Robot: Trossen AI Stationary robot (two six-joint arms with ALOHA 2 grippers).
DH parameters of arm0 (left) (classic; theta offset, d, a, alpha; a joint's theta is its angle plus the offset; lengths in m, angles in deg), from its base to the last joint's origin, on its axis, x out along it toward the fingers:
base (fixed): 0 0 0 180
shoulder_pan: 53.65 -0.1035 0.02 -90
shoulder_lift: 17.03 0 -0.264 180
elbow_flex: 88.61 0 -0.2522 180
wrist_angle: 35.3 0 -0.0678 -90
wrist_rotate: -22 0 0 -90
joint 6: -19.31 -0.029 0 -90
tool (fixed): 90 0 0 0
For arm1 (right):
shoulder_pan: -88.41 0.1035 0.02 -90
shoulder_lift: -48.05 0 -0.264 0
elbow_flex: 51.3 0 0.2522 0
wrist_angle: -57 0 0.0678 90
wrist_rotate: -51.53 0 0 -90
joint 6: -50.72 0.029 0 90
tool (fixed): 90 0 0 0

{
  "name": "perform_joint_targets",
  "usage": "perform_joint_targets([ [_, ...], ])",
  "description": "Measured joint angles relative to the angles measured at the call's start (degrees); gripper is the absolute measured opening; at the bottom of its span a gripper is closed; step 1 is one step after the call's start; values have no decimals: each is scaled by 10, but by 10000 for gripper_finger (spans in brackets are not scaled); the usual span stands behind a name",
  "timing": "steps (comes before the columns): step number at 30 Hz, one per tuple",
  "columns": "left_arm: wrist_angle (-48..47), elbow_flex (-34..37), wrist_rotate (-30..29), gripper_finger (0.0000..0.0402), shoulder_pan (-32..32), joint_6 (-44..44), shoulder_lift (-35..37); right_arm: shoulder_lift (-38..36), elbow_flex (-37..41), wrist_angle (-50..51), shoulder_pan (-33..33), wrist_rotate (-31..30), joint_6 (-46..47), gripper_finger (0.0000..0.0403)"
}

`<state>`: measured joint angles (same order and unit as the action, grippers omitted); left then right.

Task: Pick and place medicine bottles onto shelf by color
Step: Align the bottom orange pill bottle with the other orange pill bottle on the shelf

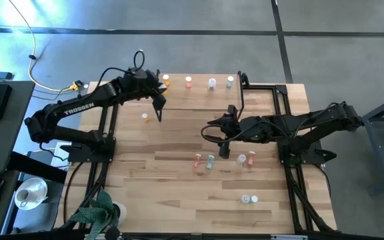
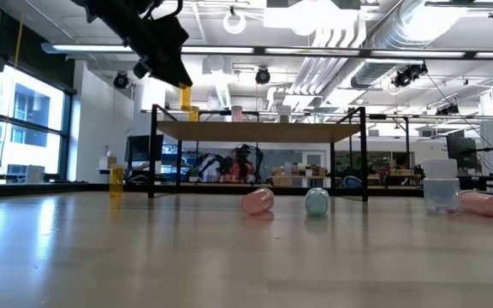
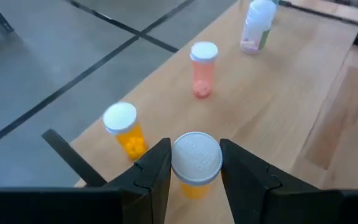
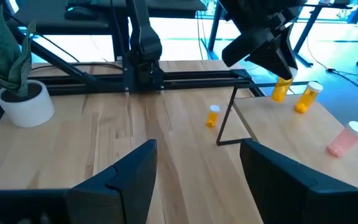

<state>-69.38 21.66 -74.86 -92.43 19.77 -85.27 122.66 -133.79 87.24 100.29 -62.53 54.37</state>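
The robot's left gripper should set the orange bottle down on the shelf (image 1: 166,91) (image 3: 192,191) just in front of the standing orange bottle.
The shelf (image 1: 200,87) stands at the table's far edge; it also shows in the low view (image 2: 259,129). An orange bottle (image 3: 124,127), a pink one (image 3: 202,68), a pale one (image 3: 257,25) and a teal one (image 1: 230,81) stand on it. My left gripper (image 1: 160,95) is over the shelf's left end, shut on a second orange bottle (image 3: 196,163). My right gripper (image 1: 224,151) is open and empty over the table's middle. Another orange bottle (image 1: 145,118) stands on the table. Pink (image 1: 197,161), teal (image 1: 210,161), pale (image 1: 242,160) and pink (image 1: 251,159) bottles are just near of my right gripper. My left gripper pinches the orange bottle at its white cap (image 3: 196,155) between its two fingers (image 3: 160,165). The fingers come from above, slanting down. The bottle hangs below them, close beside the standing orange bottle (image 4: 308,97). Whether its base touches the shelf board, I cannot tell.
Two pale bottles (image 1: 249,199) lie nearer the table's front edge on the right. A potted plant (image 1: 99,212) stands at the near left corner. The arms' black frames (image 1: 105,133) run along both sides. Bare wood lies between the shelf and the middle row.
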Motion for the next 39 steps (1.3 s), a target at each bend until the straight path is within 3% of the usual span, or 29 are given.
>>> perform_joint_targets([
  [13,9,0,-11,115,-6,17,-59,0,0,1,0,-1,3,222],
  [24,12,0,-13,116,-14,18,-63,0,0,1,0,-1,3,222],
  [39,8,0,-9,161,-14,24,-64,0,0,1,0,-1,3,222],
])
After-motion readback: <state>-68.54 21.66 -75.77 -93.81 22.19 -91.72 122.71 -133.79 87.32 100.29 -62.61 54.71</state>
